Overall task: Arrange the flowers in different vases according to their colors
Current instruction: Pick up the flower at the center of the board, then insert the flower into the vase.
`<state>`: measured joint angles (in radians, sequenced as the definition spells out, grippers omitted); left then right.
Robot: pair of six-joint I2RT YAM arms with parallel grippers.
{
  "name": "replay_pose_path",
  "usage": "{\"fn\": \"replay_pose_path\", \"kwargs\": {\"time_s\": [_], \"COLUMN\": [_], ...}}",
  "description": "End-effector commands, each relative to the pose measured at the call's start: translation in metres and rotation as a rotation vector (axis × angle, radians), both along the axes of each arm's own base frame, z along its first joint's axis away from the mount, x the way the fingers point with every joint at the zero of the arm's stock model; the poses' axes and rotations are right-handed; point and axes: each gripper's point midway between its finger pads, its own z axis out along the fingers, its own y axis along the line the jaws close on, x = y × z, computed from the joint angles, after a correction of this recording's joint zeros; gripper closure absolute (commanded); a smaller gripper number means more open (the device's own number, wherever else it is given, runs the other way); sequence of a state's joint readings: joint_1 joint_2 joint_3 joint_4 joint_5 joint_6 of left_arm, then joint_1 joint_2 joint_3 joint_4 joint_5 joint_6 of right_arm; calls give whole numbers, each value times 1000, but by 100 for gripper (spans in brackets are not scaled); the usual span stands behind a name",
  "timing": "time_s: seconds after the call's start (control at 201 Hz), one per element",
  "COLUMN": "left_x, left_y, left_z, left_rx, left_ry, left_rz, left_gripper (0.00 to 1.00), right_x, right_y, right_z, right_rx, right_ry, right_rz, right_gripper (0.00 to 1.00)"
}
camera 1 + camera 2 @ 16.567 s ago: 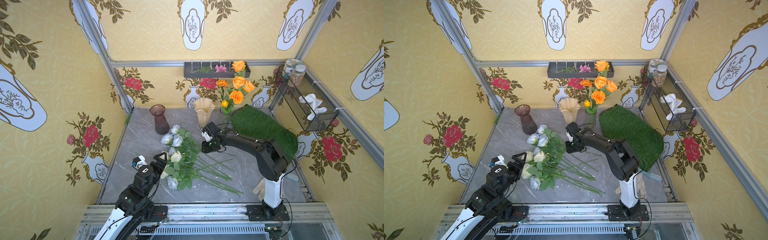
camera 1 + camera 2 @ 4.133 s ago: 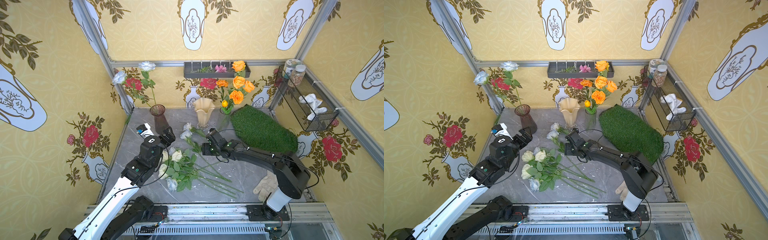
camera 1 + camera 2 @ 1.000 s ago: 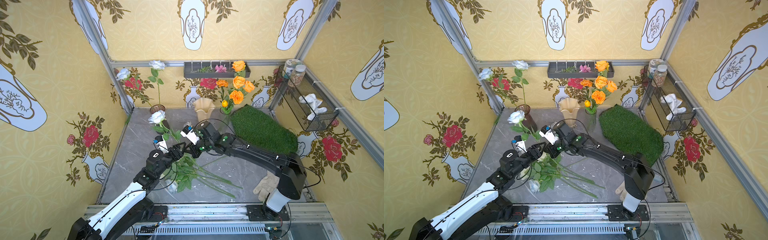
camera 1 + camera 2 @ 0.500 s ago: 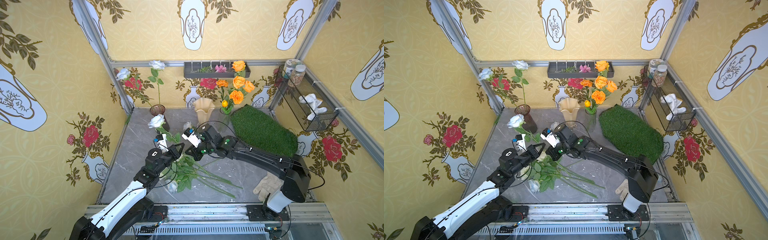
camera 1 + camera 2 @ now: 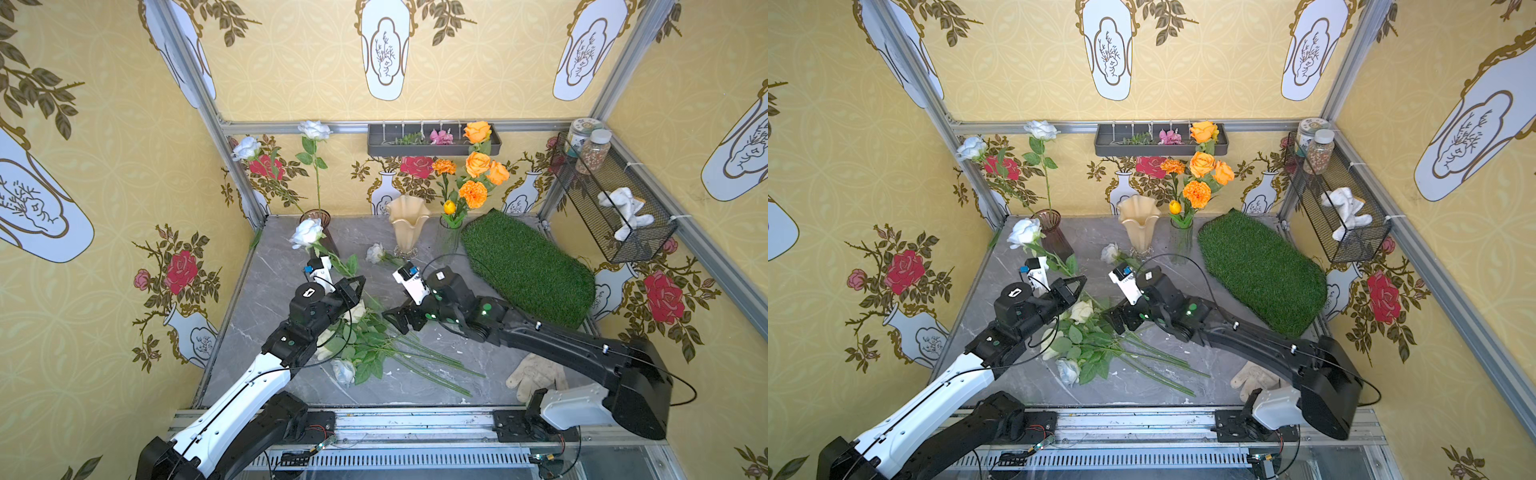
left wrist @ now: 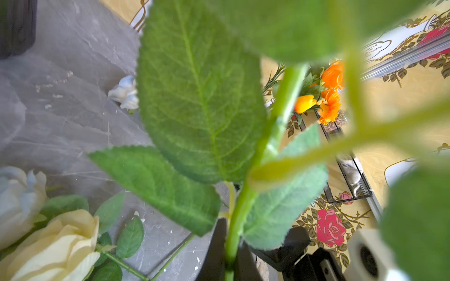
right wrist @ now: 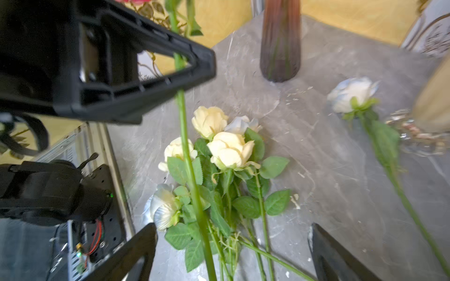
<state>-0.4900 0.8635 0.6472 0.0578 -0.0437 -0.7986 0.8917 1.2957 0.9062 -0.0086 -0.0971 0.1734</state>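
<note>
The robot's left gripper will release the pale blue-white rose in the purple-brown vase (image 5: 310, 215), next to the pale roses standing there.
My left gripper (image 5: 356, 283) is shut on the green stem of a pale blue-white rose (image 5: 306, 232), held slanting up in front of the purple-brown vase (image 5: 1054, 239); in the left wrist view the jaws (image 6: 230, 260) pinch that stem. My right gripper (image 5: 400, 321) stands open just right of it, and the stem (image 7: 192, 185) runs loose between its spread fingers (image 7: 136, 250). Two pale roses (image 5: 314, 129) stand in the purple-brown vase. The cream vase (image 5: 408, 224) is empty. Orange flowers (image 5: 478, 164) fill the clear vase (image 5: 451, 239). Cream and pale roses (image 5: 361, 338) lie heaped on the table.
One pale rose (image 5: 375, 252) lies by the cream vase's foot. A green turf mat (image 5: 528, 266) covers the back right, a work glove (image 5: 536, 374) lies front right, and a wire basket (image 5: 615, 203) and a wall tray (image 5: 432, 141) hang above.
My left gripper has shut on the raised rose's stem. My right gripper has opened, let go of that stem and drawn back a little.
</note>
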Motion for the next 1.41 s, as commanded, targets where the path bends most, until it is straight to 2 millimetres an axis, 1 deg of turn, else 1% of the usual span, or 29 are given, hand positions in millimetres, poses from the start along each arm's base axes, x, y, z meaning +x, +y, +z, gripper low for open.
{"fn": "replay_pose_path", "kwargs": {"time_s": [0.0, 0.045, 0.075, 0.135, 0.144, 0.169, 0.209, 0.224, 0.299, 0.339, 0.344, 0.408, 0.418, 0.443, 0.518, 0.568, 0.638, 0.643, 0.668, 0.752, 0.822, 0.892, 1.016, 1.171, 1.23, 1.33, 1.365, 1.405], "left_x": [6, 10, 12, 20, 21, 25, 31, 36, 52, 61, 63, 79, 81, 86, 97, 103, 115, 117, 122, 138, 155, 167, 195, 224, 231, 235, 235, 234], "left_y": [24, 32, 38, 54, 57, 63, 71, 81, 103, 116, 117, 136, 139, 146, 164, 171, 175, 175, 175, 185, 188, 190, 186, 177, 176, 177, 176, 176], "left_z": [17, 38, 53, 78, 82, 92, 109, 116, 146, 160, 159, 180, 179, 186, 207, 220, 235, 233, 235, 241, 234, 229, 209, 174, 158, 134, 126, 118], "left_rx": [189, 238, 270, 347, 358, 382, 410, 420, 469, 504, 512, 568, 582, 605, 666, 682, 690, 696, 711, 758, 767, 746, 760, 777, 779, 788, 795, 796], "left_ry": [-28, -69, -95, -129, -134, -150, -182, -192, -234, -244, -240, -254, -250, -259, -308, -342, -372, -368, -368, -359, -345, -339, -311, -269, -237, -178, -161, -145], "left_rz": [84, 115, 142, 210, 226, 254, 290, 324, 410, 465, 471, 559, 576, 612, 734, 782, 808, 807, 812, 859, 852, 836, 806, 753, 737, 727, 718, 712], "left_gripper": [100, 100, 100, 100, 100, 100, 100, 100, 100, 100, 100, 100, 100, 100, 100, 100, 100, 100, 100, 100, 100, 100, 100, 100, 100, 100, 93, 80], "right_x": [27, 27, 26, 21, 21, 20, 19, 19, 19, 18, 18, 17, 17, 17, 18, 18, 18, 18, 17, 18, 19, 20, 25, 28, 29, 33, 34, 35], "right_y": [-29, -43, -51, -61, -62, -65, -67, -68, -68, -68, -69, -71, -72, -73, -73, -72, -68, -68, -68, -67, -69, -70, -73, -74, -74, -75, -76, -77], "right_z": [53, 57, 54, 49, 51, 47, 44, 41, 30, 30, 30, 31, 30, 30, 26, 26, 25, 25, 24, 24, 23, 22, 19, 17, 16, 14, 14, 12], "right_rx": [261, 339, 385, 476, 494, 516, 538, 536, 512, 517, 517, 525, 525, 523, 507, 511, 510, 510, 509, 513, 518, 528, 545, 556, 557, 559, 560, 559], "right_ry": [-212, -235, -242, -255, -258, -261, -267, -266, -262, -272, -275, -285, -283, -287, -294, -297, -292, -292, -292, -290, -282, -270, -249, -229, -224, -212, -204, -193], "right_rz": [-236, -296, -321, -344, -348, -356, -358, -357, -362, -356, -356, -360, -362, -367, -365, -358, -343, -343, -337, -330, -331, -330, -332, -329, -329, -339, -344, -352], "right_gripper": [3, 3, 3, 3, 3, 3, 3, 3, 3, 3, 3, 3, 3, 3, 3, 3, 3, 3, 3, 3, 3, 3, 3, 3, 3, 3, 3, 3]}}
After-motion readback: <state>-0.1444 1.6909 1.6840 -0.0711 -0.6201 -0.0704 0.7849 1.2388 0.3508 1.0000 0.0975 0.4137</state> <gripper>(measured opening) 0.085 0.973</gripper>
